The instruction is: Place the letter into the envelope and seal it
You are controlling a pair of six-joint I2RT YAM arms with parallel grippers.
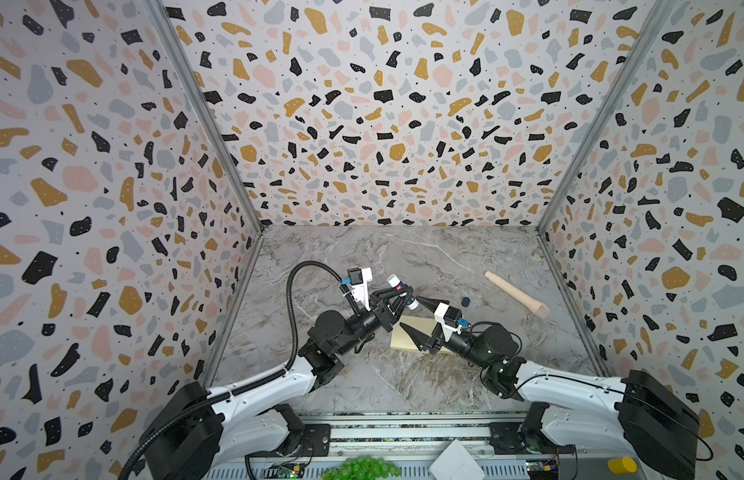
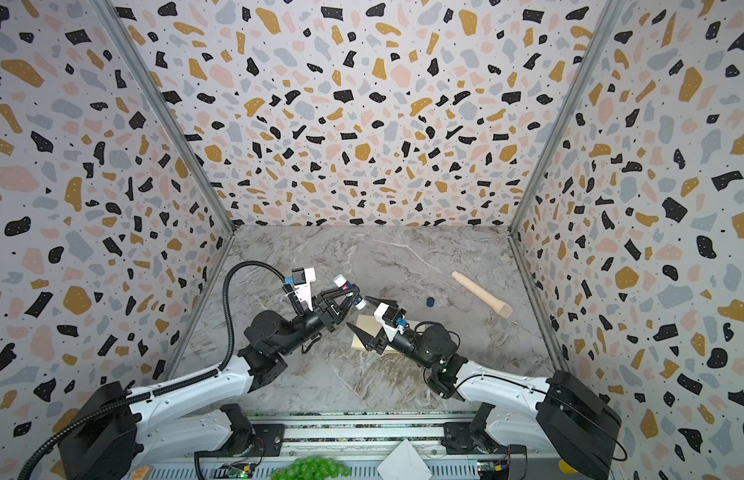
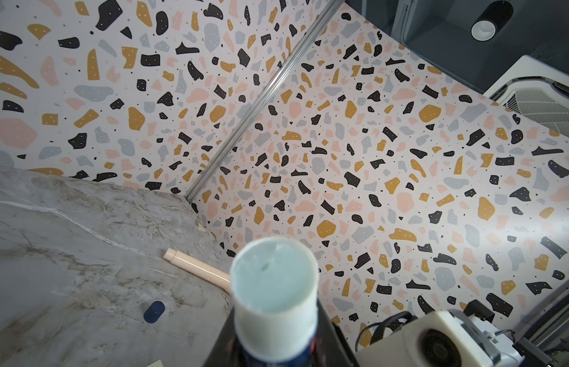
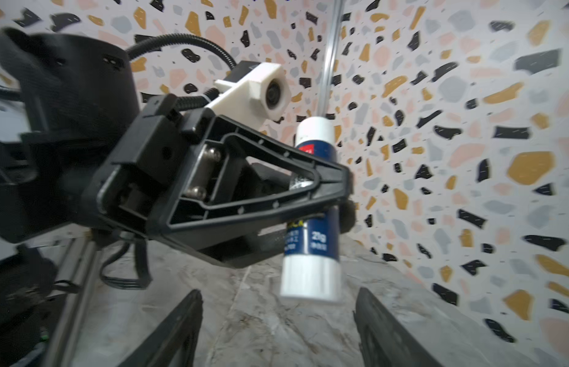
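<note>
Glue is level with the stick's white rim; right gripper regrips the white lower end [image 4: 310, 278] from a fresh angle to twist before sealing.
The pale cream envelope [image 1: 418, 323] [image 2: 366, 321] lies flat on the marble table, partly covered by my right arm. The letter is hidden or out of view. My left gripper [image 1: 403, 293] [image 2: 348, 291] [image 3: 276, 349] is shut on a blue-and-white glue stick [image 1: 397, 284] [image 3: 275, 286] [image 4: 311, 238], held in the air above the envelope's far edge with its uncapped end up. My right gripper [image 1: 409, 311] [image 2: 358, 311] [image 4: 276, 321] stands open just below the stick's white lower end, with nothing between its fingers.
A small dark blue cap [image 1: 465, 301] [image 3: 154, 312] lies on the table right of the grippers. A cream tapered stick [image 1: 515, 294] [image 3: 197, 263] lies further right. Below the front rail are green grapes [image 1: 362, 467], a white folded paper [image 1: 455, 459] and a yellow object [image 1: 621, 464].
</note>
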